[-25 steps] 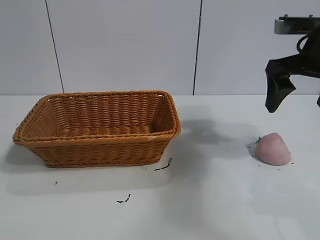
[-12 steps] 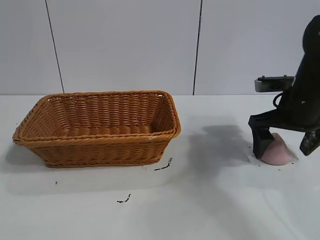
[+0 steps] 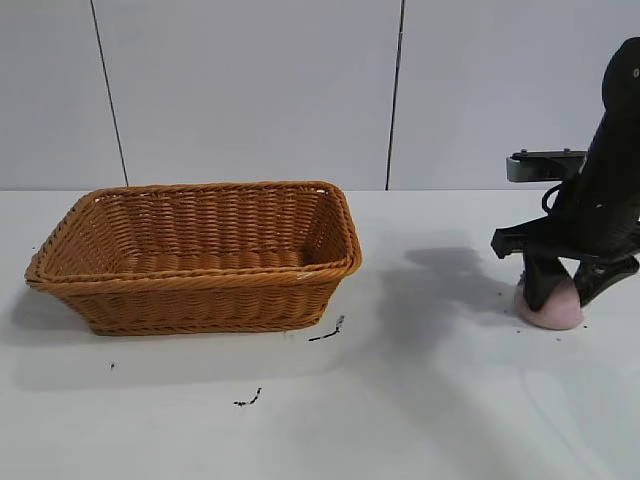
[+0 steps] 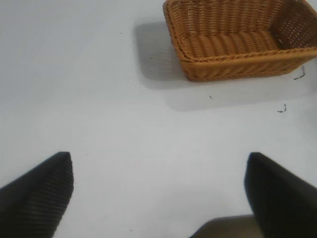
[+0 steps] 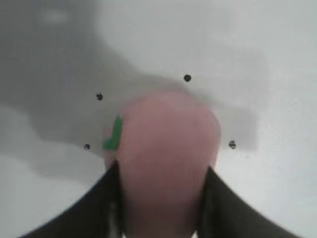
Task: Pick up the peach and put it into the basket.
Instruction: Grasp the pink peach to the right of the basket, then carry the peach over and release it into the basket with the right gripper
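The peach, still resting on the white table, will go on the basket's bottom behind the front rim (image 3: 247, 257), off centre toward the bare table side, from my right gripper.
The pale pink peach (image 3: 552, 308) lies on the white table at the right, still resting on the surface. My right gripper (image 3: 562, 292) stands over it with a finger pressed against each side. In the right wrist view the peach (image 5: 166, 153), with its small green leaf, fills the gap between the two dark fingers (image 5: 96, 208). The orange-brown wicker basket (image 3: 200, 300) stands at the left of the table with nothing in it. My left gripper (image 4: 158, 193) is out of the exterior view; its wrist view shows it open over bare table, with the basket (image 4: 233, 64) farther off.
Small dark specks (image 3: 325, 333) lie on the table in front of the basket and around the peach. A grey panelled wall runs behind the table.
My right gripper came down from above the table onto the peach, then closed its fingers in against the peach's sides. The basket has not moved.
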Robot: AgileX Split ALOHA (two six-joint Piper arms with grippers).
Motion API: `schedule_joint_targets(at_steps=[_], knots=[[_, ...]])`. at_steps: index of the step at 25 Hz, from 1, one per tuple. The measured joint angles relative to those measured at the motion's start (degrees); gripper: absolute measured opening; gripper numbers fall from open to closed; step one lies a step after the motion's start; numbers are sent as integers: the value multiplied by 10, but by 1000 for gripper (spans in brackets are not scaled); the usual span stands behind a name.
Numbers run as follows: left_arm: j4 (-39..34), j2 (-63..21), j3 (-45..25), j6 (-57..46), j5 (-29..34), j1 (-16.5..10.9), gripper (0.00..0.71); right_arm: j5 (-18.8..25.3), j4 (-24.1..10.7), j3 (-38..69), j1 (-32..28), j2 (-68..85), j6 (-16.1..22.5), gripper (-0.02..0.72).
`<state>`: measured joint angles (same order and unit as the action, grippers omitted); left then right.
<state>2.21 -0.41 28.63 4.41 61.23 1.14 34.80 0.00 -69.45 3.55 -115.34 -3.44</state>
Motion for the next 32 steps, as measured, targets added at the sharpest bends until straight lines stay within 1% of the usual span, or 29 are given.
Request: schedule_joint_targets(at_steps=[4,5,7,10,14,18,23,26,29,32], knots=[[0,0,0,0,0,0,692,5,-4,0,0,51,0,22],[0,0,0,0,0,0,692,14,-4,-5,0,67,0,22],[0,0,0,0,0,0,692,47,0,-30,0,89,0,21],[0,0,0,0,0,0,692,109,8,-104,11,95,0,20],[0,0,0,0,0,0,692,175,9,-221,62,70,0,20],[0,0,0,0,0,0,692,209,11,-324,146,18,0,20],[0,0,0,0,0,0,692,217,14,-418,253,-48,0,18],[0,0,0,0,0,0,692,204,17,-441,300,-83,0,16],[0,0,0,0,0,0,692,176,17,-442,326,-121,2,16],[0,0,0,0,0,0,692,159,15,-442,330,-164,3,16]])
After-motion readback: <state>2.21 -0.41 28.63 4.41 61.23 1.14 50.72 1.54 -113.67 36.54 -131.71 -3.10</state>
